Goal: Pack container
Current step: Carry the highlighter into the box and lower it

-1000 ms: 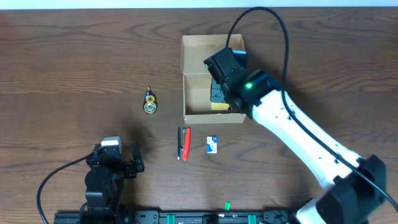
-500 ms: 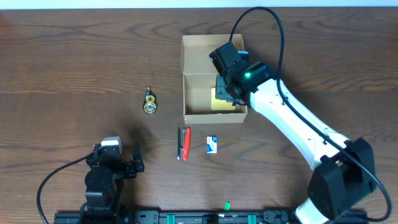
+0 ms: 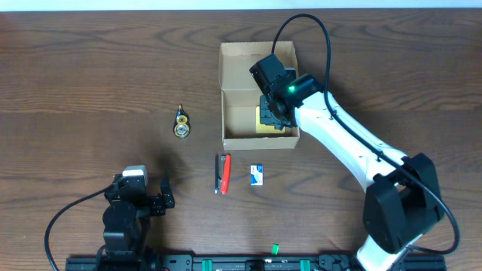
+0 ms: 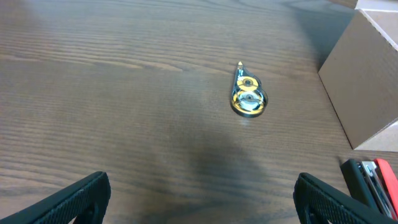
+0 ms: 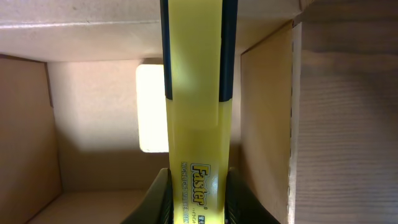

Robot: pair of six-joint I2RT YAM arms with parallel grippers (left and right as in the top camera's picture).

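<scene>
Next, my right gripper sets the yellow highlighter down on the pale-yellow square pad [image 3: 273,123] [image 5: 193,119] inside the cardboard box.
The container [image 3: 239,113] is a tan cardboard box with its flap lid folded back, at the table's far middle. My right gripper [image 3: 269,113] is just above it, shut on a yellow highlighter [image 5: 196,93] marked "Faster". The highlighter stands between the jaws [image 5: 198,199], pointing at the box's inner wall [image 5: 93,87]. A pale-yellow square pad [image 5: 151,109] lies inside the box behind the highlighter. My left gripper [image 3: 167,194] rests low at the near left, open with nothing between its fingers [image 4: 201,199]; the box's outer side [image 4: 367,81] shows at the right of its view.
On the table left of the box lies a gold-and-black correction tape roller [image 3: 181,123] [image 4: 248,99]. In front of the box are a red-and-black pen-like item [image 3: 223,174] [image 4: 367,177] and a small blue-and-white packet [image 3: 257,175]. A tiny green piece [image 3: 276,248] sits by the near edge.
My right arm has moved down toward the box, still gripping the highlighter. The left arm has not moved.
</scene>
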